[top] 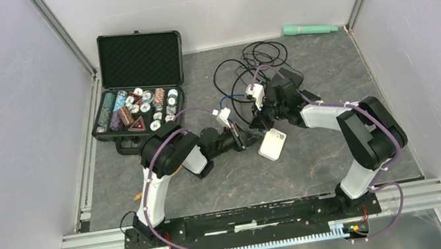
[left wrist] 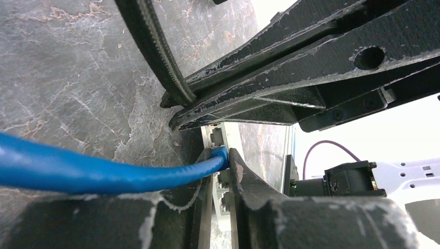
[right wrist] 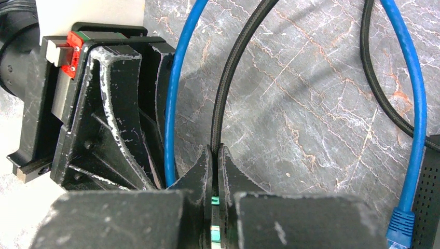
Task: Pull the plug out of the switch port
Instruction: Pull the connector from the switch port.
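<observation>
The robot's left gripper should release the blue cable's plug on the table point(top: 133, 186) beside the yellow plug, near the poker case.
The white switch point(top: 272, 145) lies mid-table. My left gripper point(top: 250, 138) is shut on a blue cable's plug; in the left wrist view point(left wrist: 222, 155) the fingers clamp it at the port face point(left wrist: 224, 179). The blue cable point(left wrist: 104, 174) is plugged into one port there, and the port above it point(left wrist: 217, 136) looks empty. My right gripper point(top: 264, 119) hovers just above the switch, shut on the end of a black braided cable point(right wrist: 233, 67). Green and white plug wires show between its fingers point(right wrist: 215, 150). Whether that plug sits in a port is hidden.
An open black case of poker chips point(top: 141, 103) stands at the back left. A tangle of black cables point(top: 254, 59) and a black box point(top: 294, 79) lie behind the grippers. A green cylinder point(top: 310, 29) lies at the back wall. The blue cable's other plug point(right wrist: 399, 228) lies beside the black box point(right wrist: 430, 192).
</observation>
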Available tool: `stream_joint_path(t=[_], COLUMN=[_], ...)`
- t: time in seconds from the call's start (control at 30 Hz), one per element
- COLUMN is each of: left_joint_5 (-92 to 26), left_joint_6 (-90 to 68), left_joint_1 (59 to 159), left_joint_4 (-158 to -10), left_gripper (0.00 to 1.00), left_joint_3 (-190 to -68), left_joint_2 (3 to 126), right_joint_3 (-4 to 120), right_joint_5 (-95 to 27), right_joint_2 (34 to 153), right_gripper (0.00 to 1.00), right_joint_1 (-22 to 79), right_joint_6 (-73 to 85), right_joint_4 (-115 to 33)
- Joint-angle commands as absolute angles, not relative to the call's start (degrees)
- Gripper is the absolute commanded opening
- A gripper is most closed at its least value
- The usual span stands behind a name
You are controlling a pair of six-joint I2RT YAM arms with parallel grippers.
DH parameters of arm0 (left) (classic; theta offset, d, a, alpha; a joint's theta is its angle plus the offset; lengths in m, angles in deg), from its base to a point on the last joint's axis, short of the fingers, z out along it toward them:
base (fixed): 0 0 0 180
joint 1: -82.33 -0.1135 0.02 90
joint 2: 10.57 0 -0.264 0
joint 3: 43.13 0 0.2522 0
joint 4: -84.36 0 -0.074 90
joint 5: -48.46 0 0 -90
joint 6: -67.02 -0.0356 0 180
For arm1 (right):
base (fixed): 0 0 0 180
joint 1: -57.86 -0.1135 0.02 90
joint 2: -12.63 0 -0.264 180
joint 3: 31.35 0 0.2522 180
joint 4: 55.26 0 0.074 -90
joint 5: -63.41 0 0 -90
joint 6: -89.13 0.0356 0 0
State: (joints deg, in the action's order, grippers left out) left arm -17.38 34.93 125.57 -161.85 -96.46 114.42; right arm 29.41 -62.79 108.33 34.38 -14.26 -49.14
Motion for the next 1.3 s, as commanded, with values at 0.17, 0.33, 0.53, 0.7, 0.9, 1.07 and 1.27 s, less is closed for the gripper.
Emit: stream_joint_path(t=[0.17, 0.33, 0.53, 0.7, 0.9, 1.07, 1.27], left_joint_5=[-20.57, -21.41, -18.97, -18.69, -19.21, -17.84, -15.70], left_joint_6=[44.01, 43.52, 38.86, 36.82, 33.99, 29.84, 20.05], left_joint_1=[125.22, 125.22, 125.53, 125.57, 125.48, 124.49, 124.09], left_joint_4=[-165.09, -164.56, -161.95, -161.19, -158.17, -158.08, -152.57], left_gripper=[0.02, 0.02, 0.02, 0.02, 0.02, 0.02, 0.02], left_joint_3=[-96.58, -95.79, -95.62, -96.19, -96.49, -96.16, -94.23], left_joint_2=[112.99, 111.12, 110.41, 111.01, 111.14, 109.24, 103.22], right_joint_3=[29.03, 27.85, 29.49, 29.44, 29.76, 31.45, 33.61], right_joint_5=[-62.86, -61.84, -61.21, -61.88, -62.18, -61.92, -61.76], right_joint_2=[108.06, 107.06, 107.27, 107.33, 107.47, 107.94, 109.17], right_gripper=[0.00, 0.00, 0.00, 0.00, 0.00, 0.00, 0.00], right_joint_1=[34.35, 34.33, 34.38, 34.42, 34.43, 35.01, 36.31], right_joint_6=[-15.57, -14.85, -15.76, -15.57, -15.55, -16.89, -19.29], right_joint_4=[-49.71, -50.97, -49.63, -49.58, -49.51, -47.45, -43.84])
